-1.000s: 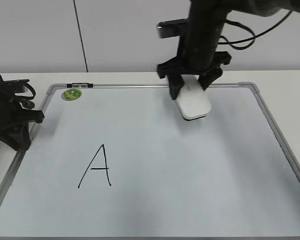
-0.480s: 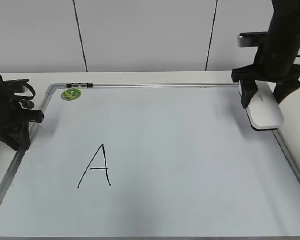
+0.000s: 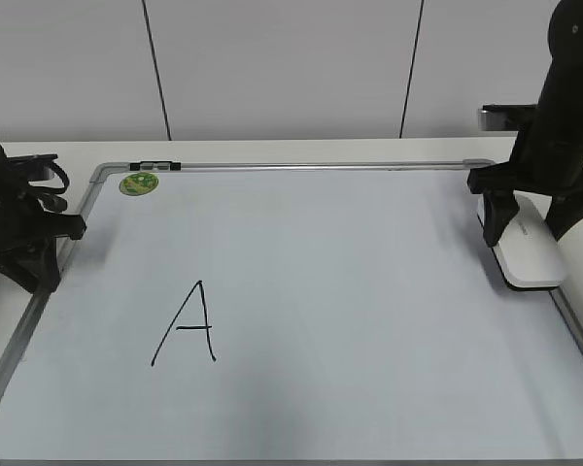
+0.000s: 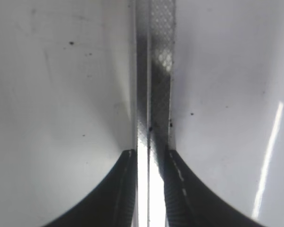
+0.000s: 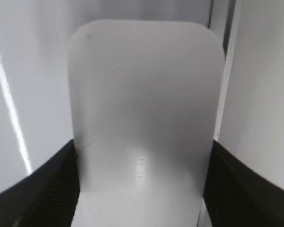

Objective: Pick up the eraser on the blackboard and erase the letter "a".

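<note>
The robot's right gripper will release the white eraser on the whiteboard's silver edge (image 3: pixel 525 260), straight below that gripper's own black fingers.
The whiteboard (image 3: pixel 350 320) lies flat on the table and carries a large black capital "A" (image 3: pixel 187 325). No small letter "a" shows on it. My right gripper (image 3: pixel 532 228) is shut on the white eraser (image 3: pixel 532 254) and holds it at the board's right edge, over the silver frame. In the right wrist view the eraser (image 5: pixel 144 94) fills the space between the two black fingers of that gripper (image 5: pixel 141 189). My left gripper (image 3: pixel 24 264) sits at the board's left edge. In the left wrist view its jaws (image 4: pixel 149 189) close on the metal frame (image 4: pixel 161 94).
A round green sticker (image 3: pixel 138 183) sits at the board's far left corner, next to a small black clip (image 3: pixel 155 166) on the frame. The white table (image 3: pixel 272 150) runs behind the board to a pale panelled wall.
My right gripper has carried the eraser from the board's upper middle to its right edge and a little lower. The left arm has not moved.
</note>
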Robot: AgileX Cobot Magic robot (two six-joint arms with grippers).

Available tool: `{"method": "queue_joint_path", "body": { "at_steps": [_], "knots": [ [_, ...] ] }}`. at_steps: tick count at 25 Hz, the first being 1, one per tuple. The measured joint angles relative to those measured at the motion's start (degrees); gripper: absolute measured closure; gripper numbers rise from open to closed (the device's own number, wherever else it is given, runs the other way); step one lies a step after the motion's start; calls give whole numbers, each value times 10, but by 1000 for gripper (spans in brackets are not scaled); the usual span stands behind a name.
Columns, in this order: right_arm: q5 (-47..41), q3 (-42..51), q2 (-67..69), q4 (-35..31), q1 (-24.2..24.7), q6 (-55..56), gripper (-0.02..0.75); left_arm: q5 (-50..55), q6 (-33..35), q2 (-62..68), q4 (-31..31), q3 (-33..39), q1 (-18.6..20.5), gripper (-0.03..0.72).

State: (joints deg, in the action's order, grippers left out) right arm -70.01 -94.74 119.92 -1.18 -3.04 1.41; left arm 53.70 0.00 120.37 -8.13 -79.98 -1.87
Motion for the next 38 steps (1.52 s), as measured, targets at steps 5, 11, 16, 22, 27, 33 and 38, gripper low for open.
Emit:
{"method": "queue_joint_path", "body": {
  "at_steps": [5, 11, 16, 22, 27, 33, 38],
  "knots": [
    [1, 0, 16, -21, 24, -14, 213, 0, 0, 0, 0, 0, 0, 533],
    [1, 0, 17, -22, 30, -26, 213, 0, 0, 0, 0, 0, 0, 531],
    [1, 0, 17, -24, 30, -27, 213, 0, 0, 0, 0, 0, 0, 526],
    [3, 0, 38, -30, 30, -27, 213, 0, 0, 0, 0, 0, 0, 522],
    [4, 0, 44, -31, 30, -27, 213, 0, 0, 0, 0, 0, 0, 521],
    [4, 0, 44, -31, 30, -27, 213, 0, 0, 0, 0, 0, 0, 519],
    [4, 0, 44, -34, 30, -27, 213, 0, 0, 0, 0, 0, 0, 516]
  ]
}}
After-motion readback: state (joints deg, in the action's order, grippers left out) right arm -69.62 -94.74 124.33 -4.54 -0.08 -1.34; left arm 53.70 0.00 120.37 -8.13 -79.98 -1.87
